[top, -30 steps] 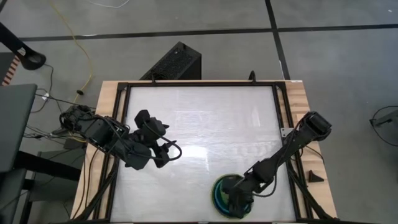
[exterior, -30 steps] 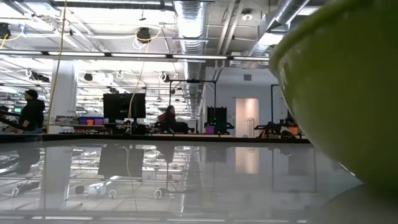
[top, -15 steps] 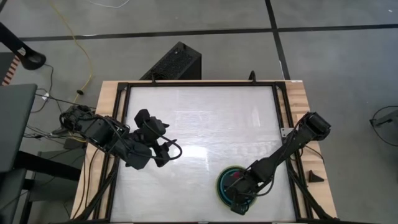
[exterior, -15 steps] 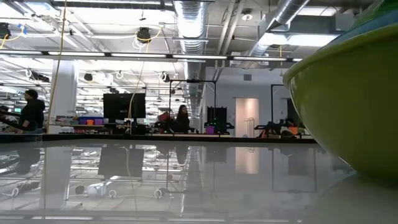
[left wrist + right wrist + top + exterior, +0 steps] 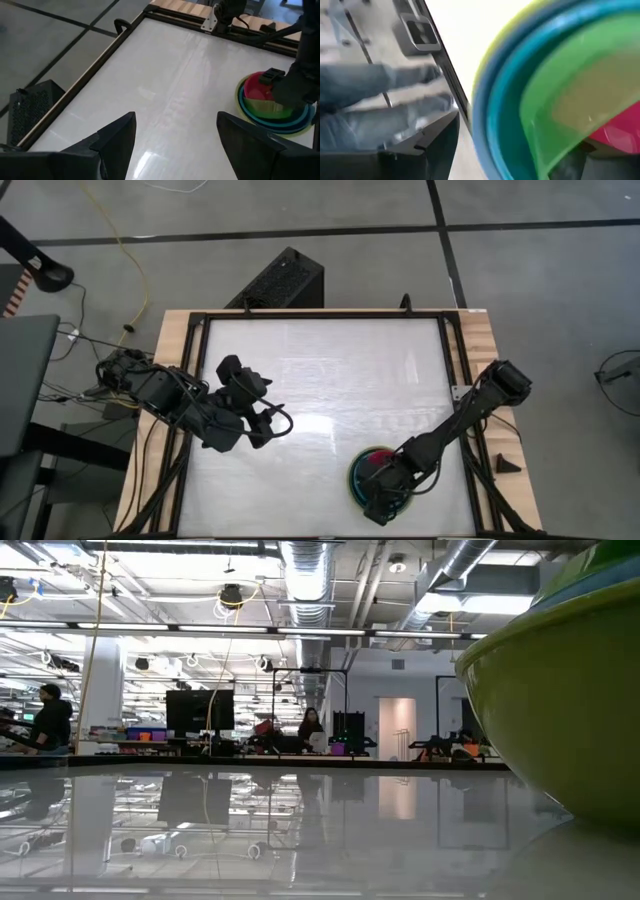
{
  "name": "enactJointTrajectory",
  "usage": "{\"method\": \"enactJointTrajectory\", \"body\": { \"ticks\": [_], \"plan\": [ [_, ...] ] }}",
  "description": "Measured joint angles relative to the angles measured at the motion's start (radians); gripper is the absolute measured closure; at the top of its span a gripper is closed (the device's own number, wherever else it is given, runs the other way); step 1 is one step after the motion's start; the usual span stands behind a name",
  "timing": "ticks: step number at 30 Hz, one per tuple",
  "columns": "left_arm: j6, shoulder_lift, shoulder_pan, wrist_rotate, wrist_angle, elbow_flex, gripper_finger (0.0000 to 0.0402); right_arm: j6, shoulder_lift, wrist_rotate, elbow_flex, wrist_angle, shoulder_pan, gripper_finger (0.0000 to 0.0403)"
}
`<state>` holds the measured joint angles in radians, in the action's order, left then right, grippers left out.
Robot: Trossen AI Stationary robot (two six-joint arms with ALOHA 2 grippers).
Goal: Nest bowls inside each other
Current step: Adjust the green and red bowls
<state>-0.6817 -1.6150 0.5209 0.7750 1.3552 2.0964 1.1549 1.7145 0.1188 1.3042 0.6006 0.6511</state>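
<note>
My right gripper will lower the small lime green bowl flat, as it stands tilted inside the teal bowl, and then take the pink bowl's rim (image 5: 251,79).
The bowls stand nested in one stack (image 5: 372,472) at the table's near right. The pink bowl (image 5: 257,90) sits inside the small lime green one (image 5: 265,106), then come teal (image 5: 515,90), light blue (image 5: 485,117) and the large lime green bowl (image 5: 570,720), whose base rests on the table. My right gripper (image 5: 382,502) hangs open over the stack's near side, one finger (image 5: 427,145) outside the rims and the other (image 5: 592,157) over the inner bowls. My left gripper (image 5: 275,423) is open above the table's left middle, with nothing between its fingers. My right gripper comes at the stack slanting down from the table's right. Its outer finger stands clear of the large bowl's rim (image 5: 482,75). Whether its inner finger touches the small lime green bowl's wall (image 5: 570,100), I cannot tell.
A black rail (image 5: 458,380) on a wooden border frames the white table. A person's legs in blue jeans (image 5: 370,95) show just beyond the near rail by the stack. A black box (image 5: 282,280) lies past the far edge. The table's middle and far part lie bare.
My right gripper's fingers have spread apart over the stack, and the pink bowl now shows beyond the inner one. The large lime green bowl, tipped up a second ago, has settled level on the table. The stack has shifted slightly toward the far right.
</note>
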Motion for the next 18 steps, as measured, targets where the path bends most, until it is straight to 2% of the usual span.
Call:
{"method": "enactJointTrajectory", "body": {
  "ticks": [8,13,18],
  "plan": [
    [0.019,0.000,0.000,0.000,0.000,0.000,0.0136,0.041,-0.003,-0.206,0.123,0.079,0.039,0.0122],
    [0.034,0.000,0.000,0.000,0.000,0.000,0.0136,0.079,-0.003,-0.221,0.125,0.092,0.043,0.0138],
    [0.035,0.000,0.000,0.000,0.000,0.000,0.0136,0.084,-0.003,-0.230,0.126,0.107,0.043,0.0194]
  ]
}}
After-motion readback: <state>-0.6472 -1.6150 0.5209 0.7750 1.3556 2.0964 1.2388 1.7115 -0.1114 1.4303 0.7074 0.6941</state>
